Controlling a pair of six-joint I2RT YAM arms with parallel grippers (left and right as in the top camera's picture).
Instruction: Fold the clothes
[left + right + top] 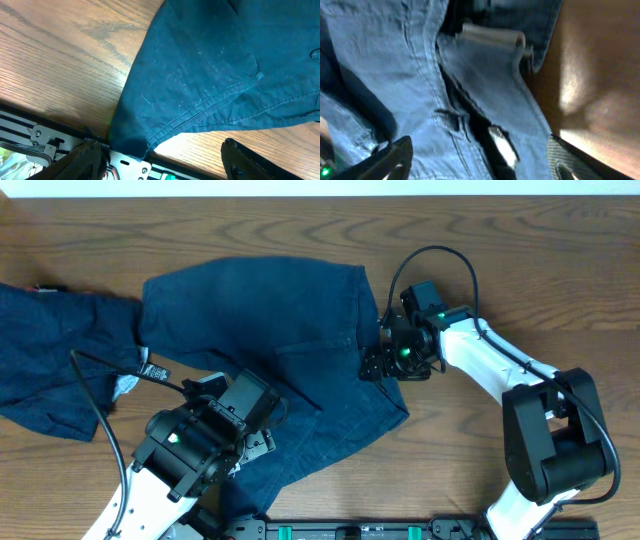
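Note:
I need to take the waistband (368,384) with my right gripper and pull the middle garment clear of the rail before folding, because its corner hangs over the front rail.
One of the clothes, a dark navy shorts-like garment (270,330), lies spread across the middle of the table. A second navy garment (50,370) lies at the left, with small white and black tags (152,370) beside it. My left gripper (255,435) hovers open over the middle garment's lower hem (210,75); its fingers (85,162) stand wide apart, holding nothing. My right gripper (375,365) is at the garment's right edge. Its jaws stand wide open over the waistband and seams (470,90), by a white tag (502,147).
Bare wooden table (520,270) surrounds the clothes. A black and silver rail (350,530) runs along the front edge, with the garment's corner (130,145) hanging over it. A black cable (95,405) trails from the left arm over the left garment.

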